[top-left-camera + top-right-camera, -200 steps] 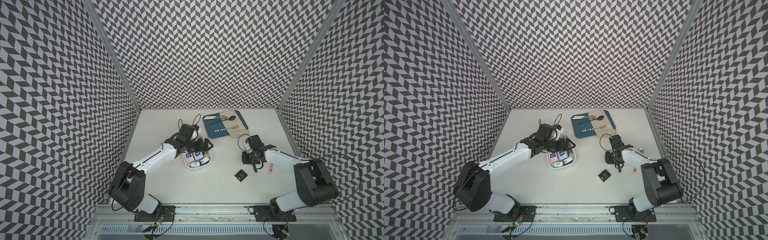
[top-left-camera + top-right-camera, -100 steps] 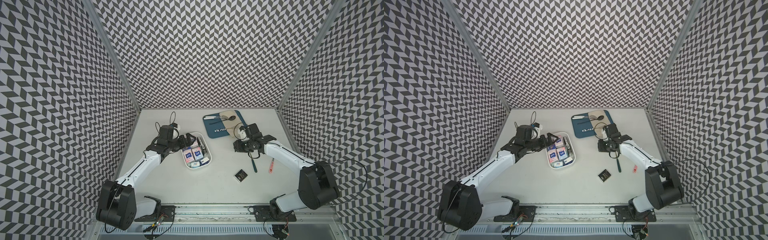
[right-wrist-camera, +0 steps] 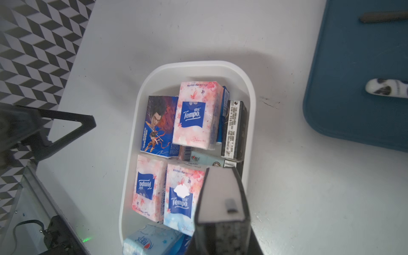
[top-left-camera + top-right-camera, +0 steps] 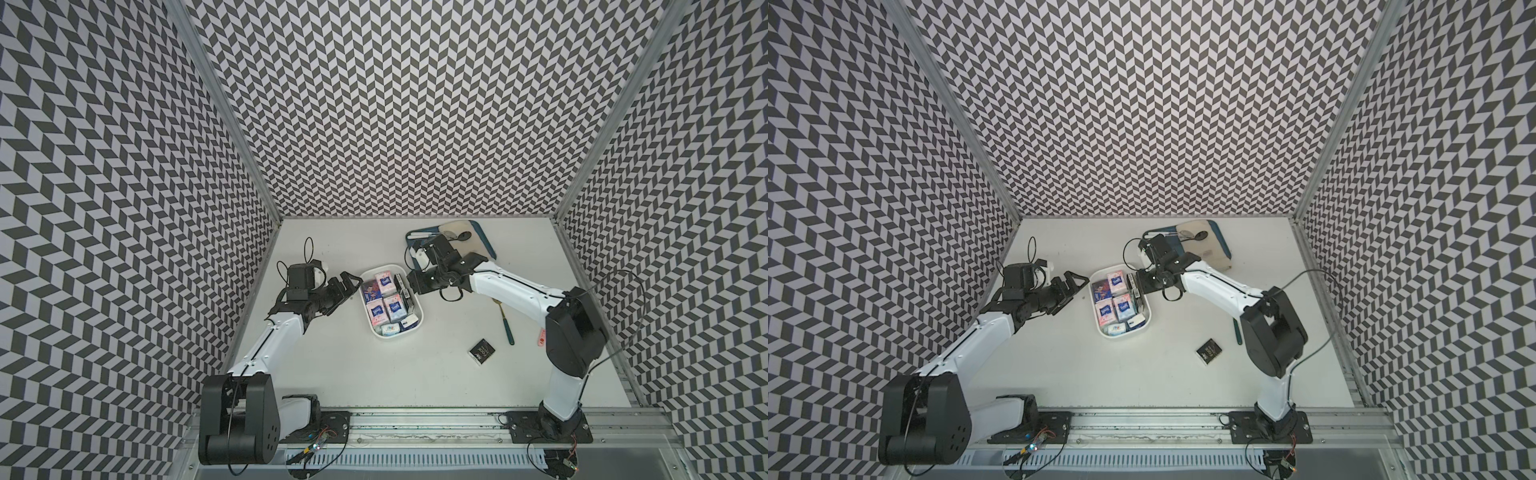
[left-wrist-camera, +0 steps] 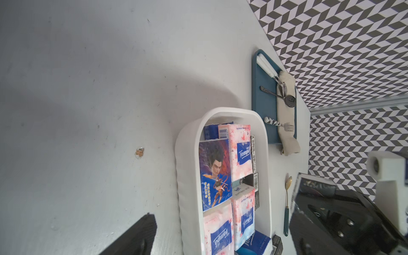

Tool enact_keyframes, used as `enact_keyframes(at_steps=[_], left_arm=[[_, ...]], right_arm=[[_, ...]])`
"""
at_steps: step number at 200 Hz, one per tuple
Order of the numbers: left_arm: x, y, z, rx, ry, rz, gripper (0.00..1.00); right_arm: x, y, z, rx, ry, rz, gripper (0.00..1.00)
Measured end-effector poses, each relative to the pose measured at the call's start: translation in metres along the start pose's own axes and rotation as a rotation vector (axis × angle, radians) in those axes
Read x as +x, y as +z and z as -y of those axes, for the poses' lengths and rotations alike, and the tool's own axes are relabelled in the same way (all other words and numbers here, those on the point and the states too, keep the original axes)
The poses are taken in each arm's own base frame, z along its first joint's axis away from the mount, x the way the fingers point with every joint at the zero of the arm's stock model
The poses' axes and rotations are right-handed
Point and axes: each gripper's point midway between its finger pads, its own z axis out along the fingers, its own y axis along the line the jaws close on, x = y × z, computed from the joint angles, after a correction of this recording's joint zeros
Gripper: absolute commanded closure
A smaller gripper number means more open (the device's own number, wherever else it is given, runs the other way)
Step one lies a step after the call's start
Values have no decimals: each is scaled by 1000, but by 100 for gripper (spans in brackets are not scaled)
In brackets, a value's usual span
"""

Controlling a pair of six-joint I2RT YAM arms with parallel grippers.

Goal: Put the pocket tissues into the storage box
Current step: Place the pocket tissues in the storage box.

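Observation:
I will let go of the black packet with my right gripper in the storage box (image 4: 398, 289) (image 3: 219, 133), next to the farthest pink-white packet. The black packet is now held over the box's rim.
The white storage box (image 4: 419, 318) (image 4: 1096, 320) sits mid-table, holding several pocket tissues (image 4: 393, 308) (image 3: 194, 114): pink-white, dark blue, pale blue and black. Just left of the box, my left gripper (image 4: 348, 283) (image 4: 1077, 282) is open and empty; two fingers (image 5: 136, 236) show in the left wrist view. My right gripper (image 4: 409, 284) (image 4: 1139, 284) hovers over the box's right rim, shut on a black packet (image 3: 220, 198). Another black packet (image 4: 481, 351) (image 4: 1209, 351) lies on the table to the right.
A blue tray (image 4: 486, 241) (image 4: 1223, 245) with cutlery and a beige cloth lies behind the box, close to my right arm. A gold spoon with a green handle (image 4: 508, 332) (image 5: 286, 212) and a small pink item (image 4: 541, 337) lie at the right.
My left gripper pulled back leftward from over the box and now stands beside it. My right gripper travelled left from the spoon area to the box's right rim, carrying the black packet.

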Motion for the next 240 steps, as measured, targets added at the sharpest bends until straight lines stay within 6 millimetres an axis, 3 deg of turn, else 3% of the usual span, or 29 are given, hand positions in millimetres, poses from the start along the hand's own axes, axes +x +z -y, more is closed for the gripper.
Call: enact_keyframes(at_steps=[34, 85, 128, 179, 240], left_arm=[[2, -1, 3, 16, 9, -8, 0], [2, -1, 4, 27, 10, -16, 0], [3, -2, 5, 34, 11, -19, 0], [2, -4, 6, 40, 10, -15, 0], [1, -7, 9, 50, 18, -5, 0]], right_arm=[[-11, 27, -7, 25, -29, -12, 92], [-28, 49, -8, 70, -42, -6, 92], [-20, 67, -8, 96, -53, -44, 92], [-15, 70, -12, 104, -62, -63, 90], [-18, 83, 1, 203, -51, -85, 84]])
